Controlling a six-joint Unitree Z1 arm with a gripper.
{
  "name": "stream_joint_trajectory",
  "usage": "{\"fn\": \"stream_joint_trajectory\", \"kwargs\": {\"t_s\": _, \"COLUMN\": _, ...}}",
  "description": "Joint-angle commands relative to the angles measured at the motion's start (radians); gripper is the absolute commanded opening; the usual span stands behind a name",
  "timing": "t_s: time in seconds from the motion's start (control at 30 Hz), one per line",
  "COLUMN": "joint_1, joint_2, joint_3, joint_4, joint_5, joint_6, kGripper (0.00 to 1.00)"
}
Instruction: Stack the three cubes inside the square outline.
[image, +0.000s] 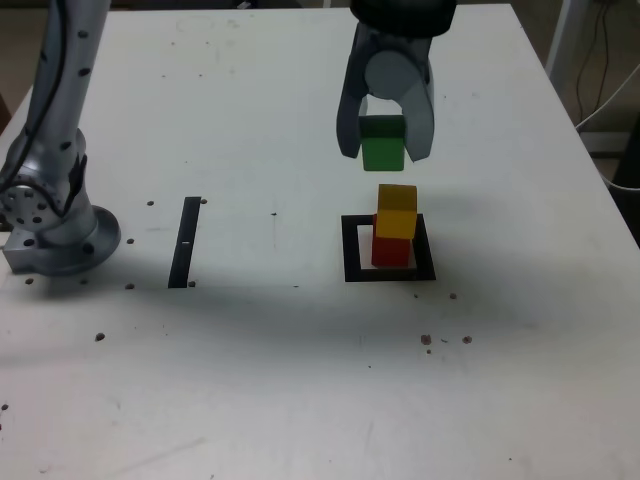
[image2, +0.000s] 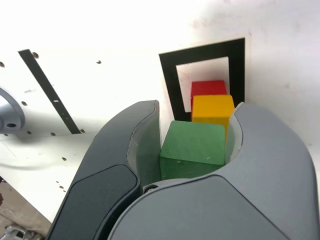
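Observation:
My gripper needs to let go of the green cube on the top side of the yellow cube (image: 393, 195) (image2: 213, 106).
The red cube (image: 392, 251) sits inside the square outline (image: 353, 248) on the white table. The yellow cube (image: 397, 210) rests on top of it, turned a little. My gripper (image: 384, 150) hangs just above this pair, shut on the green cube (image: 382, 143), which is clear of the yellow one. In the wrist view the green cube (image2: 192, 149) is clamped between the two grey fingers (image2: 131, 150), with the yellow cube (image2: 213, 108), the red cube (image2: 208, 88) and the square outline (image2: 171, 82) beyond it.
A straight black strip (image: 186, 241) lies on the table at the exterior view's left, also seen as the black strip (image2: 49, 92) from the wrist. The arm's silver base (image: 48, 215) stands at the exterior view's far left. Small dark specks dot the white table (image: 300, 380).

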Motion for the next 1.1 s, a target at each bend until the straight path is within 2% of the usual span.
{"fn": "stream_joint_trajectory", "kwargs": {"t_s": 0.0, "joint_1": -0.014, "joint_2": 0.009, "joint_3": -0.009, "joint_4": 0.008, "joint_5": -0.003, "joint_6": -0.014, "kGripper": 0.36}}
{"fn": "stream_joint_trajectory", "kwargs": {"t_s": 0.4, "joint_1": -0.048, "joint_2": 0.042, "joint_3": -0.018, "joint_4": 0.004, "joint_5": -0.024, "joint_6": -0.049, "kGripper": 0.36}}
{"fn": "stream_joint_trajectory", "kwargs": {"t_s": 0.97, "joint_1": -0.049, "joint_2": 0.076, "joint_3": -0.013, "joint_4": -0.014, "joint_5": -0.018, "joint_6": -0.049, "kGripper": 0.37}}
{"fn": "stream_joint_trajectory", "kwargs": {"t_s": 1.07, "joint_1": -0.049, "joint_2": 0.077, "joint_3": -0.010, "joint_4": -0.017, "joint_5": -0.013, "joint_6": -0.047, "kGripper": 0.43}}
